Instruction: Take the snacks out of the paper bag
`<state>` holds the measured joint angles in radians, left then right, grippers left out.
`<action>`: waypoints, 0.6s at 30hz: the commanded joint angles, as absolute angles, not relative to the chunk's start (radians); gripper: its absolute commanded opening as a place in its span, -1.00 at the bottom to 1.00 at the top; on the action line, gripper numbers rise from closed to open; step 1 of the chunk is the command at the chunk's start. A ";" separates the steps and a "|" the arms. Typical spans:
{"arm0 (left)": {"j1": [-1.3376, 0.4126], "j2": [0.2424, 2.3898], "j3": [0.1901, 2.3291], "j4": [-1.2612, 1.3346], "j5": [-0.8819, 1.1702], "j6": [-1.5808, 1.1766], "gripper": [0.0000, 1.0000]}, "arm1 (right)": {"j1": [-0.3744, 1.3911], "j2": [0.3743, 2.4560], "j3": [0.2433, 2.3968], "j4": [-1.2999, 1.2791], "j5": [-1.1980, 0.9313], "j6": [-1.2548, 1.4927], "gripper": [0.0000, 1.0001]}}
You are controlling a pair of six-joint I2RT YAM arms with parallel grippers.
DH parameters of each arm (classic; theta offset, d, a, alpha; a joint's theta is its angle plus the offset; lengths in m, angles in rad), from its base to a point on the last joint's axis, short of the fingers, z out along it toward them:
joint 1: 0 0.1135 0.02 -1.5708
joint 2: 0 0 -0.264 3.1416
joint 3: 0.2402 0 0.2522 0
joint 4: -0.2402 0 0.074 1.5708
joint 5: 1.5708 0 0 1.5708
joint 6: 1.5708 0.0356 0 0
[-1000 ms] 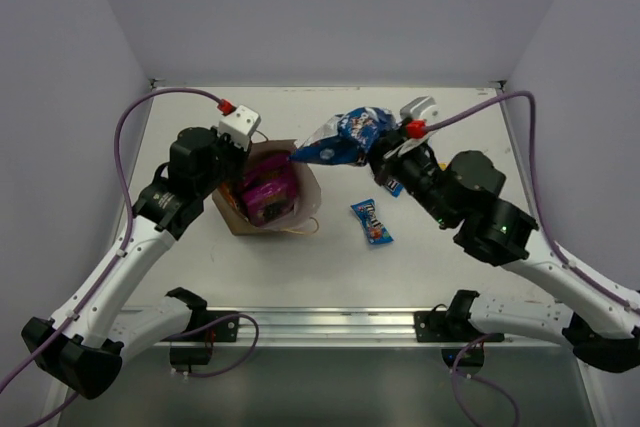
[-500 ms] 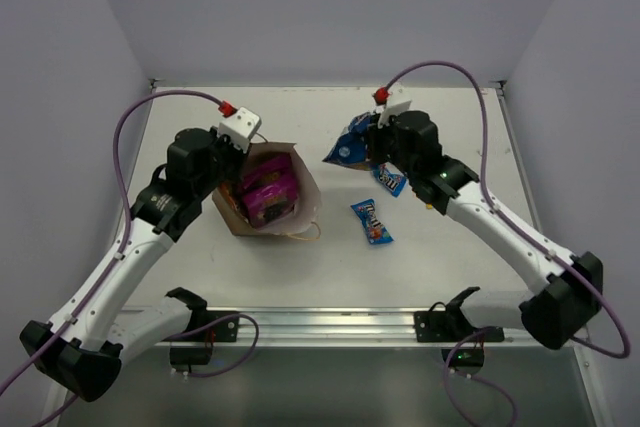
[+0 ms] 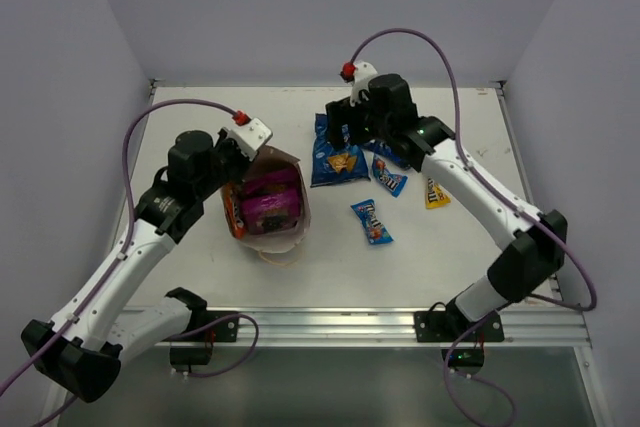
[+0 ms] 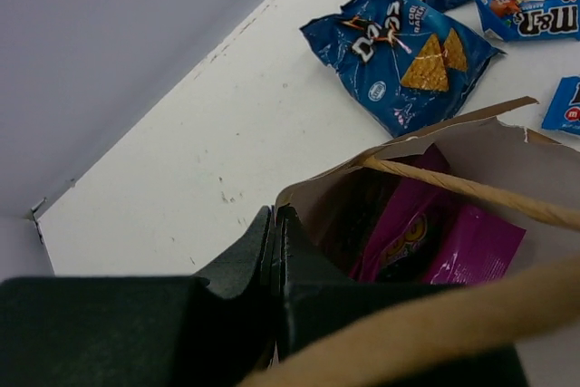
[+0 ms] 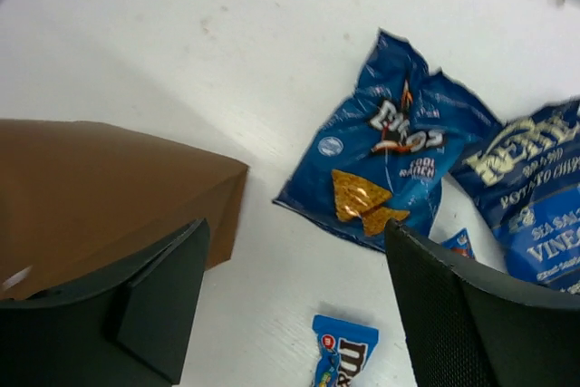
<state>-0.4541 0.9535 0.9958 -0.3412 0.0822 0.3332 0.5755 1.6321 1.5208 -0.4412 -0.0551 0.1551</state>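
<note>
My right gripper is to reach into the paper bag next and close on the top edge [image 3: 279, 205] of the magenta snack bag.
The brown paper bag [image 3: 290, 232] stands left of centre with its mouth open, magenta snack bags [image 3: 268, 197] inside and an orange edge beside them. My left gripper [image 3: 243, 159] is shut on the bag's back rim [image 4: 299, 189]; the magenta bags [image 4: 453, 242] show below it. My right gripper [image 3: 340, 135] hovers open and empty over a blue Doritos bag [image 3: 338, 160] lying flat on the table. In the right wrist view the Doritos bag [image 5: 385, 178] lies beyond the open gripper [image 5: 294, 228], with the paper bag [image 5: 100, 188] to its left.
More snacks lie on the table right of the bag: a blue potato chip bag [image 5: 535, 206], a blue candy pack [image 3: 390, 182], another blue candy pack [image 3: 372, 222] and a yellow pack [image 3: 435, 192]. Walls close off the back and sides.
My right gripper carried the Doritos bag away from the paper bag, opened and let it drop flat on the table. The paper bag shifted slightly in the left gripper's hold.
</note>
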 commanded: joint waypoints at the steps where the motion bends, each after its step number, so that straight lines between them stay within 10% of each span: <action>1: -0.456 0.968 1.052 -0.081 0.103 0.437 -1.00 | 0.647 1.433 1.539 -0.430 -0.127 -0.004 0.61; 18: -0.456 1.034 1.112 0.018 0.049 0.459 -1.00 | 0.968 1.285 1.350 -0.357 -0.236 -0.279 0.35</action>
